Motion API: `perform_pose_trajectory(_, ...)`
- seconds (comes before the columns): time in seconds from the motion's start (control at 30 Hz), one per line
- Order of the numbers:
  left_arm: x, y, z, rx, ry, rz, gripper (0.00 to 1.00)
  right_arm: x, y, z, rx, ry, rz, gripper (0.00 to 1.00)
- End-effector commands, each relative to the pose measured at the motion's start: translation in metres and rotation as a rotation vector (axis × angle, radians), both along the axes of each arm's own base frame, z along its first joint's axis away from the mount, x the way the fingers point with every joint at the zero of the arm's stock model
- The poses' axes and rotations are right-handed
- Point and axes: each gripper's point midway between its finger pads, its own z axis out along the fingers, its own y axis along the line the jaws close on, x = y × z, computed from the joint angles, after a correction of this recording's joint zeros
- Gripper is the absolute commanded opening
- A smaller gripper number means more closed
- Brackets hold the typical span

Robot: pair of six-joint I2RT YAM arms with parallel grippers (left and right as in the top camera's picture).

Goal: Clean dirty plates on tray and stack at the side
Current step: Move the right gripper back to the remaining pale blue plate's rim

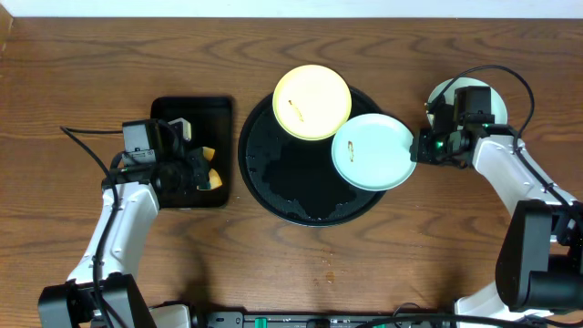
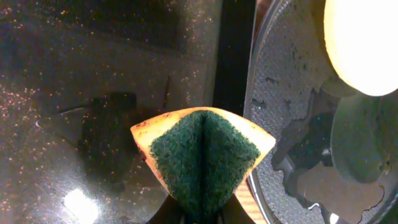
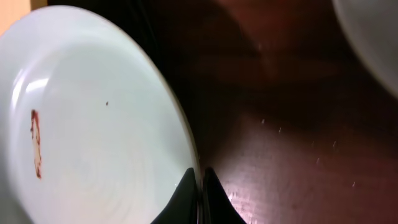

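I should release the yellow and green sponge from my left gripper on the near half of the small rectangular black tray (image 1: pixel 197 171) (image 2: pixel 158 168).
The round black tray (image 1: pixel 273 178) sits mid-table. A pale yellow plate (image 1: pixel 312 102) rests on its far rim. A mint-green plate (image 1: pixel 372 151) with a brown smear (image 3: pixel 36 143) overhangs the tray's right rim; my right gripper (image 1: pixel 421 148) is shut on that plate's right edge (image 3: pixel 200 180). A second mint-green plate (image 1: pixel 441 91) lies on the table beyond the right arm, mostly hidden. My left gripper (image 1: pixel 202 171) is shut on a folded yellow and green sponge (image 2: pixel 202 155) over the rectangular tray.
A small rectangular black tray (image 1: pixel 173 111) lies left of the round tray, under the left gripper. Bare wooden table (image 1: pixel 73 73) surrounds both. Cables trail from both arms.
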Motion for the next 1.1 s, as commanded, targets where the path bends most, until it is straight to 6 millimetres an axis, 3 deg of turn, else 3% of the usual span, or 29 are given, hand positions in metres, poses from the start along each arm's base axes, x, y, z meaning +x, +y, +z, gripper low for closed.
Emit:
perform_pose_trajectory(0.0,0.0,-0.001,0.0,-0.005,-0.001,-0.014,0.08,0.005,0.004,0.034,-0.003,-0.064,0.012,0.01)
perform_pose_trajectory(0.17,0.001,0.0,0.0,-0.004,-0.007,-0.015,0.08,-0.005,-0.002,0.077,-0.132,-0.153,-0.006,0.01)
perform_pose_trajectory(0.27,0.005,0.0,0.002,-0.001,-0.027,-0.015,0.08,-0.009,0.007,0.101,-0.234,-0.23,-0.005,0.01)
perform_pose_trajectory(0.4,0.014,0.002,0.007,0.017,-0.076,-0.033,0.08,-0.015,0.03,0.116,-0.438,-0.313,0.017,0.01)
perform_pose_trajectory(0.5,0.019,0.004,0.01,0.057,-0.121,-0.076,0.08,-0.02,0.06,0.112,-0.528,-0.349,0.096,0.01)
perform_pose_trajectory(0.6,0.023,0.016,0.007,0.132,-0.122,-0.046,0.08,-0.026,0.09,0.1,-0.507,-0.34,0.138,0.01)
perform_pose_trajectory(0.7,0.023,0.029,0.004,0.2,-0.107,-0.009,0.08,-0.029,0.104,0.088,-0.482,-0.317,0.145,0.01)
perform_pose_trajectory(0.83,0.023,0.03,0.001,0.201,-0.101,-0.008,0.12,-0.029,0.112,0.078,-0.461,-0.297,0.169,0.01)
perform_pose_trajectory(0.9,0.023,0.03,-0.002,0.2,-0.091,-0.008,0.17,-0.029,0.114,0.075,-0.449,-0.287,0.177,0.01)
perform_pose_trajectory(0.97,0.022,0.03,-0.008,0.197,-0.072,-0.01,0.29,-0.029,0.115,0.075,-0.447,-0.287,0.178,0.01)
perform_pose_trajectory(1.07,0.02,0.031,-0.022,0.197,-0.033,-0.011,0.57,-0.029,0.115,0.075,-0.447,-0.287,0.178,0.01)
